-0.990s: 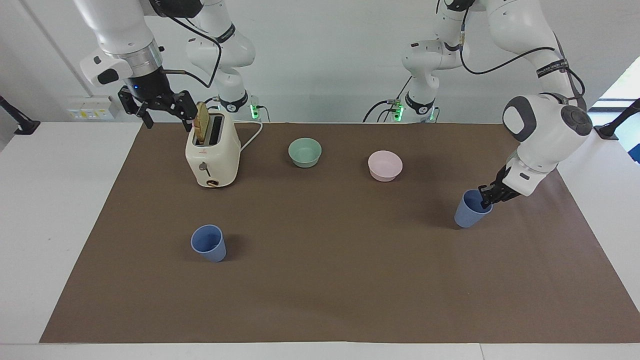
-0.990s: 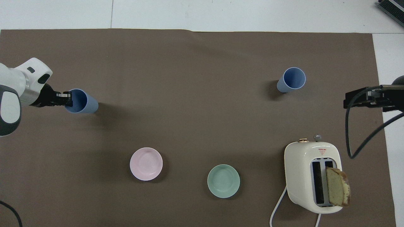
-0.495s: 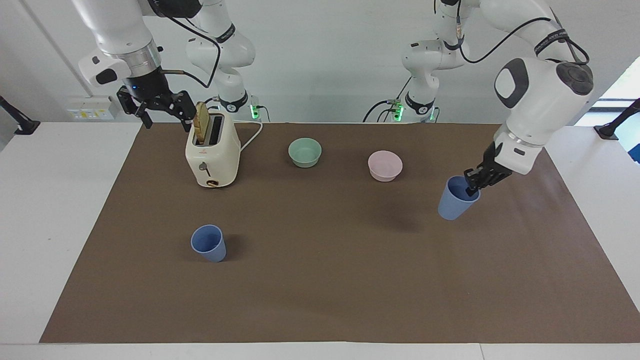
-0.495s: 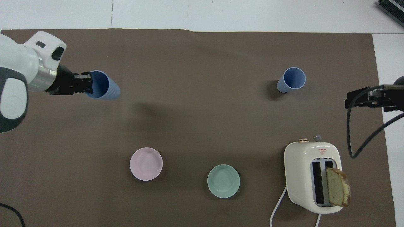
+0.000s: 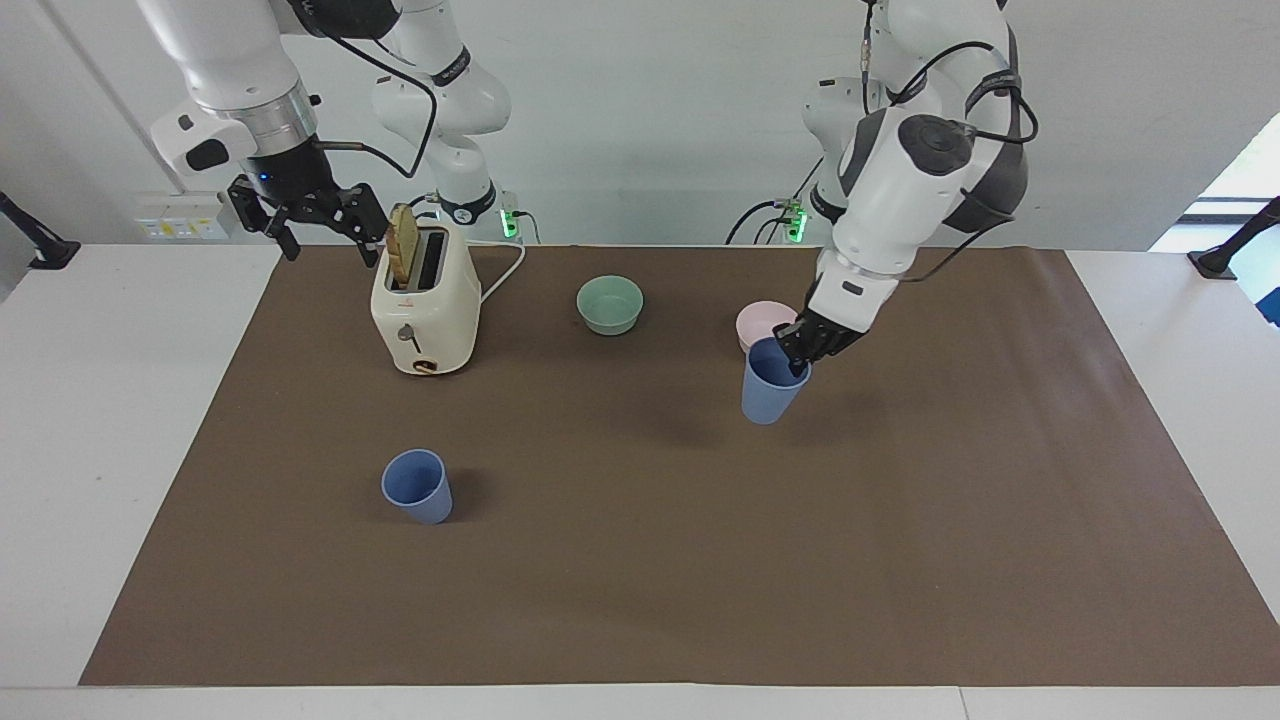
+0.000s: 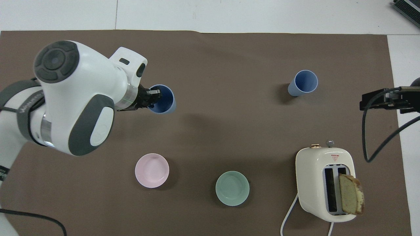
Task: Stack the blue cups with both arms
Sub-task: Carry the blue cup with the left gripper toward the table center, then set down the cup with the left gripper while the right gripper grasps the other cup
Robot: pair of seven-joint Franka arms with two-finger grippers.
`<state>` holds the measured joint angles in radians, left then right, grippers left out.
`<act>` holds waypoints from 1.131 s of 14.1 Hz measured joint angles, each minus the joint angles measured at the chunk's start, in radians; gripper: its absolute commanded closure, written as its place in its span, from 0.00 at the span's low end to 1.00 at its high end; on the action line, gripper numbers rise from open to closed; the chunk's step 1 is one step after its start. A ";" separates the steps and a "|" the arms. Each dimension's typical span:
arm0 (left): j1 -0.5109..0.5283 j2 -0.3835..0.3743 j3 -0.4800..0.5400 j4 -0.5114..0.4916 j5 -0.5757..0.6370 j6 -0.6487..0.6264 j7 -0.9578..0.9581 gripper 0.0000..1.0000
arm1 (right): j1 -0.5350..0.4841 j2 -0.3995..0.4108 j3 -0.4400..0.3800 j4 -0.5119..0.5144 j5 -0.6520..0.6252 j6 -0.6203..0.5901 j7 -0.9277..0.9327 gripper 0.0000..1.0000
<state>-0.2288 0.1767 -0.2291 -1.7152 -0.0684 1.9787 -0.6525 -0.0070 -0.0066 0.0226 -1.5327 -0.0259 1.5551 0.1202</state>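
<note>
My left gripper should put its blue cup, now upright in the air over the mat, on the mat (image 6: 186, 109) beyond the pale pink bowl, slightly toward the second blue cup.
My left gripper (image 5: 801, 356) is shut on the rim of one blue cup (image 5: 768, 389), one finger inside it. It holds the cup upright in the air over the mat, beside the pink bowl; both also show in the overhead view, gripper (image 6: 153, 97) and cup (image 6: 163, 102). The second blue cup (image 5: 417, 486) stands upright on the mat toward the right arm's end, also in the overhead view (image 6: 303, 82). My right gripper (image 5: 305, 215) hangs open and empty in the air beside the toaster, at the mat's edge (image 6: 384, 100), and waits.
A cream toaster (image 5: 425, 310) with a bread slice (image 5: 404, 243) sticking out stands near the right arm's base. A pale green bowl (image 5: 610, 304) and a pale pink bowl (image 5: 756, 319) sit near the robots. A brown mat (image 5: 640, 560) covers the white table.
My left arm has lifted the blue cup off the mat and carried it from the left arm's end toward the table's middle. The right arm has barely moved.
</note>
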 measured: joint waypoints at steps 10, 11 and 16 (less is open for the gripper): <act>-0.097 0.113 0.002 -0.060 0.046 0.147 -0.067 1.00 | -0.016 0.292 -0.008 0.083 0.000 0.257 -0.046 0.00; -0.097 0.118 0.003 -0.060 0.047 0.161 -0.067 1.00 | -0.015 0.328 -0.006 0.106 0.000 0.276 -0.047 0.00; -0.097 0.143 0.003 -0.061 0.065 0.193 -0.067 1.00 | -0.009 0.439 -0.001 0.120 0.000 0.377 -0.047 0.00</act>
<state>-0.3259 0.3200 -0.2258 -1.7760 -0.0034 2.1712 -0.7192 -0.0162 0.4319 0.0216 -1.4125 -0.0260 1.9323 0.0729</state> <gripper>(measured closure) 0.960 0.000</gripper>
